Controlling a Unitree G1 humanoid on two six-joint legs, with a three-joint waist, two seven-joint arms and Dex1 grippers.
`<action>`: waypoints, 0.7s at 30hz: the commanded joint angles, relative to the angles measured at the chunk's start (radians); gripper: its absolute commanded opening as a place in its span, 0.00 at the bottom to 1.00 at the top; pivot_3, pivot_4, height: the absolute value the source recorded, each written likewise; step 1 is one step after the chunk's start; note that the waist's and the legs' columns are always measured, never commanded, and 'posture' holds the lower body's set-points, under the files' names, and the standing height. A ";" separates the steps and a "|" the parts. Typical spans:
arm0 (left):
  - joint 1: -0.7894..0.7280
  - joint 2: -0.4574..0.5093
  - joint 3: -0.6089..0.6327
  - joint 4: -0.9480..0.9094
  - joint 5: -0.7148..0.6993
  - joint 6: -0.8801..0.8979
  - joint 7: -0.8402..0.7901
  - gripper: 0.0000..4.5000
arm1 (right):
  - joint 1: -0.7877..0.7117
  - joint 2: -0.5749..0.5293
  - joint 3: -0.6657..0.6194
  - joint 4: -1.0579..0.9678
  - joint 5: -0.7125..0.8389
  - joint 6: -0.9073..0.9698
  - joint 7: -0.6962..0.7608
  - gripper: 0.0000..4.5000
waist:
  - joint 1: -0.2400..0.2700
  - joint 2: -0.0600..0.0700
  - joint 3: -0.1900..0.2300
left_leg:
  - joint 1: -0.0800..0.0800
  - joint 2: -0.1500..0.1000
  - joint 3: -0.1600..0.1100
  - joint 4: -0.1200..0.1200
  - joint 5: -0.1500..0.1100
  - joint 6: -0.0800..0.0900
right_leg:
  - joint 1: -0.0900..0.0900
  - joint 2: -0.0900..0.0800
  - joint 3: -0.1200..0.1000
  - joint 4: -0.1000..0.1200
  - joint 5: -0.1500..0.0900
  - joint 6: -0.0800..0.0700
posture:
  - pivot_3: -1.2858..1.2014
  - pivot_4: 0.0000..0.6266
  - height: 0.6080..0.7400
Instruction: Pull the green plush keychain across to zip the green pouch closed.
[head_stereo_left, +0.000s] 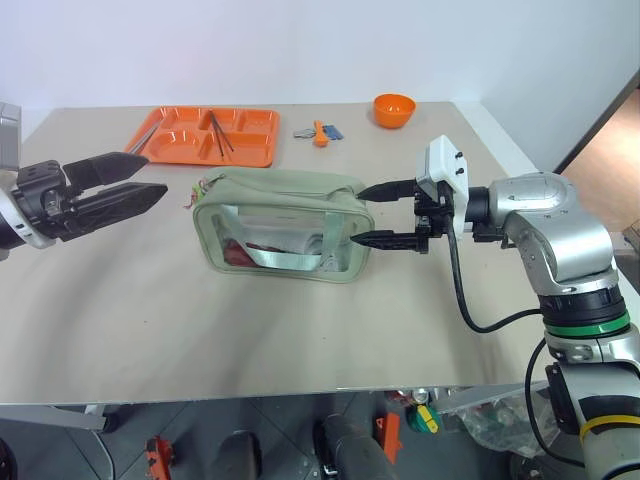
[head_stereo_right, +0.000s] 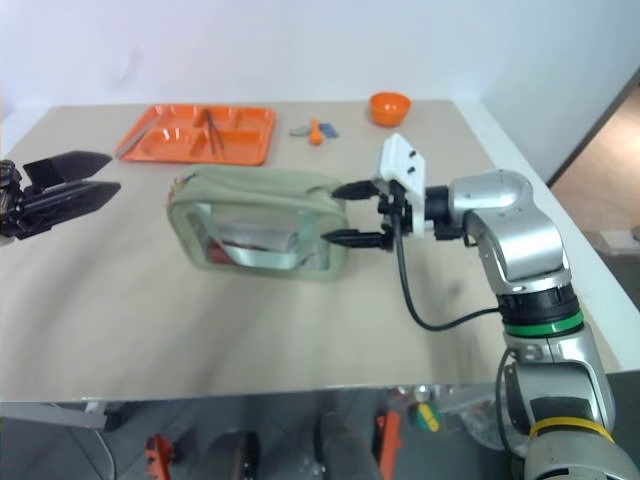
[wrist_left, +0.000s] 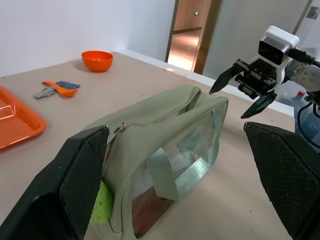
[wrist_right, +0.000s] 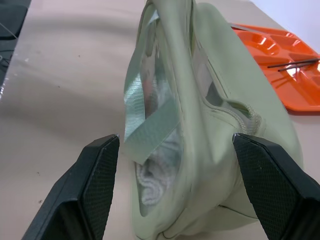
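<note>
The end of the zipper sags in loose fabric, so next my right gripper pinches the pouch's front edge (wrist_right: 189, 196) and braces it before my left gripper pulls the keychain.
The green pouch (head_stereo_left: 280, 225) lies lengthwise in the middle of the table, its clear window facing me. The green plush keychain (wrist_left: 102, 205) hangs at the pouch's left end, below the metal zipper pull (wrist_left: 120, 128). My left gripper (head_stereo_left: 157, 172) hovers open a short way left of that end, pointing at it, holding nothing. My right gripper (head_stereo_left: 355, 215) is open at the pouch's right end, one finger on each side of the end, and the jaws are not closed on the fabric. The right wrist view has that end between the fingers (wrist_right: 95, 185).
An orange tray (head_stereo_left: 250, 150) with thin utensils sits at the back left. An orange bowl (head_stereo_left: 394, 109) and an orange spoon with small items (head_stereo_left: 320, 132) are at the back. A black cable (head_stereo_left: 470, 300) loops under my right wrist. The table's front edge is near.
</note>
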 joint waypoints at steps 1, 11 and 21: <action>-0.007 0.006 0.020 -0.026 -0.013 -0.008 0.003 1.00 | -0.062 -0.020 -0.083 0.018 0.050 0.018 -0.006 0.83 | 0.000 0.000 0.000 | 0.000 0.000 0.000 0.000 0.000 0.000 | 0.000 0.000 0.000 0.000 0.000 0.000 | 0.52 0.24 1.00; -0.017 0.007 0.022 -0.020 -0.014 -0.010 0.006 1.00 | 0.001 -0.070 -0.049 0.024 0.004 -0.016 0.006 0.83 | 0.000 0.000 0.000 | 0.000 0.000 0.000 0.000 0.000 0.000 | 0.000 0.000 0.001 -0.001 0.000 0.000 | 0.52 0.24 1.00; -0.016 0.006 0.023 -0.026 -0.015 -0.007 0.012 1.00 | -0.010 0.010 0.006 0.061 -0.018 -0.030 -0.009 0.83 | -0.001 0.000 0.000 | 0.000 0.000 0.000 0.000 0.000 0.000 | 0.000 0.000 0.001 0.000 0.000 0.000 | 0.52 0.24 1.00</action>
